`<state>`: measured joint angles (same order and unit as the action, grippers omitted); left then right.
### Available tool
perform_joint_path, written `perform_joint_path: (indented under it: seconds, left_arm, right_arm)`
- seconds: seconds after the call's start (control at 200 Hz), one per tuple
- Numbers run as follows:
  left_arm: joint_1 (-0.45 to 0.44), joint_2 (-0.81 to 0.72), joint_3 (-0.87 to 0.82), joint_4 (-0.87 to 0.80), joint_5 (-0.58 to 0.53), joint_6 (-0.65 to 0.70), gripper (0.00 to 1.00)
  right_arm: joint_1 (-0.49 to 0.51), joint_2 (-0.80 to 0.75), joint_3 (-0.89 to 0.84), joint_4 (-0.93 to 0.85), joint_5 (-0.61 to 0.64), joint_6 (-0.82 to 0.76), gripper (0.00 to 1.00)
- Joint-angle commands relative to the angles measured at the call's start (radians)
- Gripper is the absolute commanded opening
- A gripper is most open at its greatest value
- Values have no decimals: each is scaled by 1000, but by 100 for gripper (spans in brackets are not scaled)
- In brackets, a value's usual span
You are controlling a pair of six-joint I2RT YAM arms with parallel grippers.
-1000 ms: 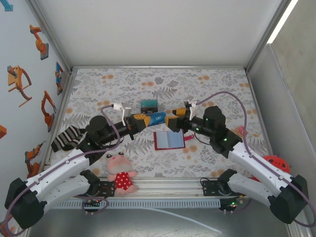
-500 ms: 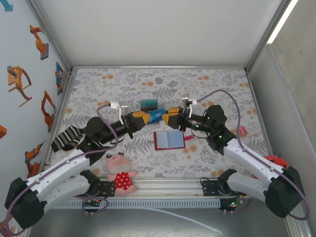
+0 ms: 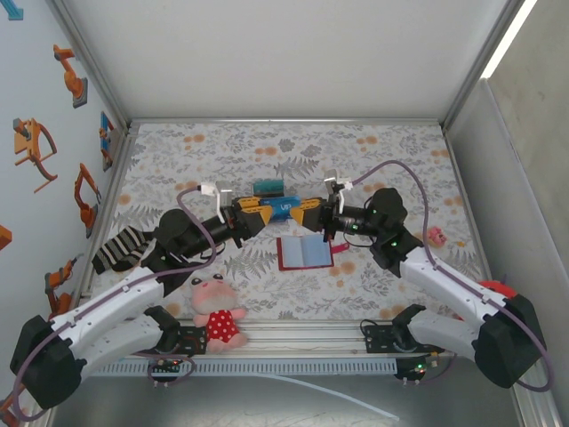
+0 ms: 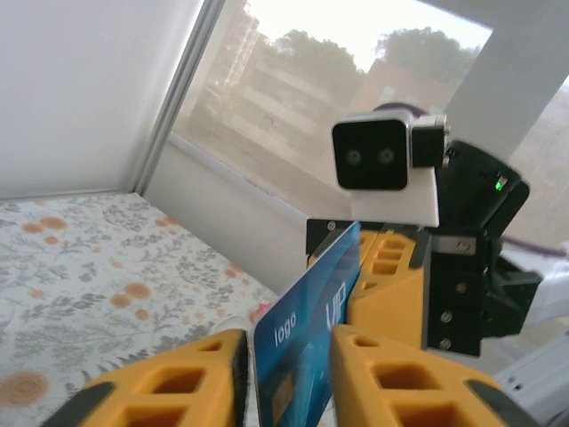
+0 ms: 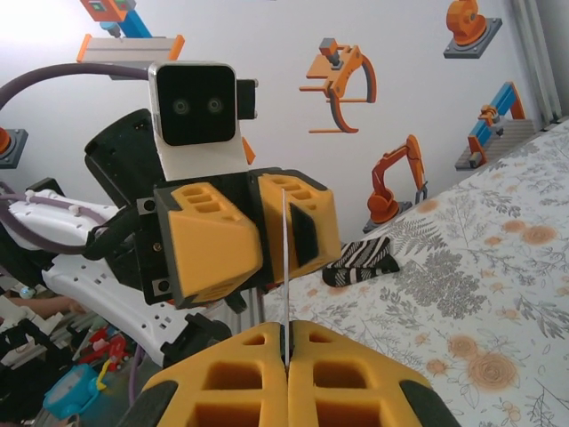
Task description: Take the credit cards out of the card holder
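Observation:
I should tip my left gripper downward and pinch the card's near end (image 4: 272, 360) from above, because the blue card sits at a slant between that gripper's level fingers.
A blue credit card (image 3: 283, 207) with white lettering hangs in the air between my two grippers, above the table's middle. My right gripper (image 3: 303, 213) is shut on its right end; in the right wrist view the fingertips (image 5: 286, 334) pinch the card's thin edge (image 5: 285, 267). My left gripper (image 3: 264, 213) stands open around the other end, and in the left wrist view the card (image 4: 307, 329) sits in the gap between the yellow fingers (image 4: 178, 382). The red card holder (image 3: 304, 253) lies open on the table just below. A teal box (image 3: 268, 188) lies behind.
A plush toy in a red dress (image 3: 216, 311) sits near the front edge. A striped sock (image 3: 120, 247) lies at the left, a small pink thing (image 3: 435, 236) and a red object (image 3: 498, 289) at the right. The floral cloth (image 3: 373, 151) covers the table.
My right gripper has moved left to the card held out by my left gripper and shut on its free end. My left gripper's fingers now stand apart around the card.

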<state>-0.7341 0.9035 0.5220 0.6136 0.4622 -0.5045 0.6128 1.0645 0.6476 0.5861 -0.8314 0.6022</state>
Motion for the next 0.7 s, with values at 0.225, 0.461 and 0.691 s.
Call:
perform_joint_path:
  seconds: [0.225, 0.461, 0.691]
  left_arm:
    - [3, -121, 253, -612, -27, 366, 53]
    - [4, -40, 413, -847, 10, 470, 53]
    - [3, 114, 549, -973, 130, 519, 48]
  right_arm:
    - [4, -35, 31, -165, -49, -116, 0]
    - [6, -17, 73, -274, -89, -179, 0]
    - [5, 22, 96, -307, -131, -189, 0]
